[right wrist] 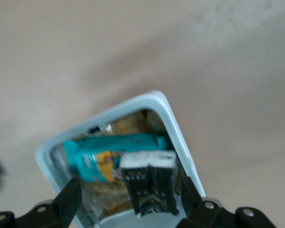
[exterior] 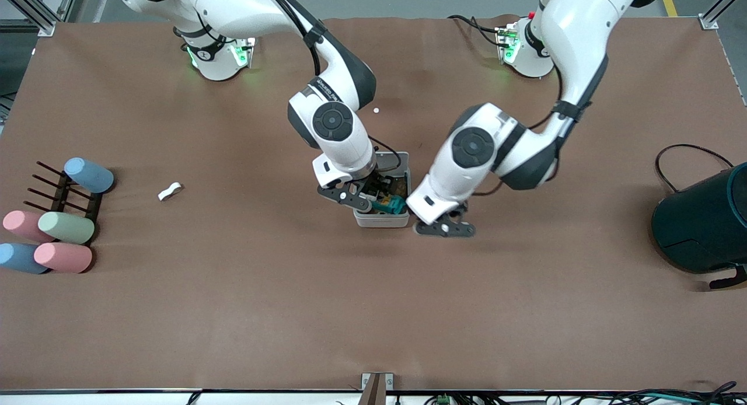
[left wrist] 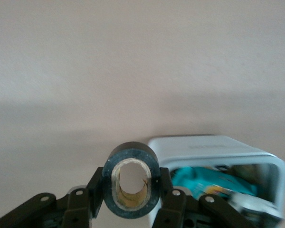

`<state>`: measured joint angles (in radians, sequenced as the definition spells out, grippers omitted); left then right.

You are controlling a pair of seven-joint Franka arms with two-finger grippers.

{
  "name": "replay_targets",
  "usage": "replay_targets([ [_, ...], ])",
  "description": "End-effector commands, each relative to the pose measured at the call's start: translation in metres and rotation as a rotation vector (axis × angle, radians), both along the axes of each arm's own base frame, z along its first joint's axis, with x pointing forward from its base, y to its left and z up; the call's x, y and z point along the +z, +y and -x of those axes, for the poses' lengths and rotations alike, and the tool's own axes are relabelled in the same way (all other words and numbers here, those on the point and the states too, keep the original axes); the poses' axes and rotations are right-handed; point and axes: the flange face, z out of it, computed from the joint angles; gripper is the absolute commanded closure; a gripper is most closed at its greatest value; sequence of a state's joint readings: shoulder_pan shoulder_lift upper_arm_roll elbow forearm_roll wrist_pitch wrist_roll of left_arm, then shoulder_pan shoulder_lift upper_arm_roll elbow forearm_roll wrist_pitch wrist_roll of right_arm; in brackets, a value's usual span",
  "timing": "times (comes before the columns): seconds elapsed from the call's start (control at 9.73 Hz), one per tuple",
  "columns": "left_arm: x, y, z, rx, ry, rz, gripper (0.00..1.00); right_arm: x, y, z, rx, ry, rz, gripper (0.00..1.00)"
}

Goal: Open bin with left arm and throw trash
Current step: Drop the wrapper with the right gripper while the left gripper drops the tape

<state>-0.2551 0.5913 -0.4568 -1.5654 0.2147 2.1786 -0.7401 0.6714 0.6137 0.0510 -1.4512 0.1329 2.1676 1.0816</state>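
Observation:
The black tape roll, now held beside the bin, will be released by my left gripper in the bin, on the teal snack wrapper's nearer end [exterior: 401,202] [left wrist: 173,184].
The light-grey bin [exterior: 382,220] stands mid-table with no lid [exterior: 392,159] on it. My right gripper [exterior: 373,198] hangs open over the bin's mouth. In the right wrist view the dark printed wrapper [right wrist: 149,190] lies between its spread fingers [right wrist: 69,202], inside the bin [right wrist: 173,123]. My left gripper [exterior: 446,227] is beside the bin toward the left arm's end. It [left wrist: 131,190] is shut on the black tape roll [left wrist: 131,151]. The white curved scrap [exterior: 170,191] lies on the table toward the right arm's end.
A teal snack wrapper [right wrist: 109,147] and other litter fill the bin. Pastel cylinders [exterior: 65,227] and a dark rack [exterior: 64,189] sit at the right arm's end. A large dark teal drum [exterior: 706,218] lies at the left arm's end. A small white speck [exterior: 376,110] lies on the table.

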Motion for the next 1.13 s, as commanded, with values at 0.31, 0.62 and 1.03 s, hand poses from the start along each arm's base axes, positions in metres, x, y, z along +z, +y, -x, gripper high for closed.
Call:
replay_targets([
  [0.31, 0.003, -0.016, 0.011, 0.051, 0.006, -0.008, 1.0, 0.094, -0.13, -0.044, 0.052, 0.093, 0.028, 0.12],
  [0.62, -0.007, -0.046, 0.035, 0.056, 0.015, -0.013, 1.0, 0.106, -0.244, -0.049, 0.108, 0.116, 0.004, 0.12],
  [1.03, -0.038, -0.048, 0.032, 0.022, -0.011, -0.043, 0.78, 0.046, -0.42, -0.047, 0.262, 0.182, -0.015, 0.08],
])
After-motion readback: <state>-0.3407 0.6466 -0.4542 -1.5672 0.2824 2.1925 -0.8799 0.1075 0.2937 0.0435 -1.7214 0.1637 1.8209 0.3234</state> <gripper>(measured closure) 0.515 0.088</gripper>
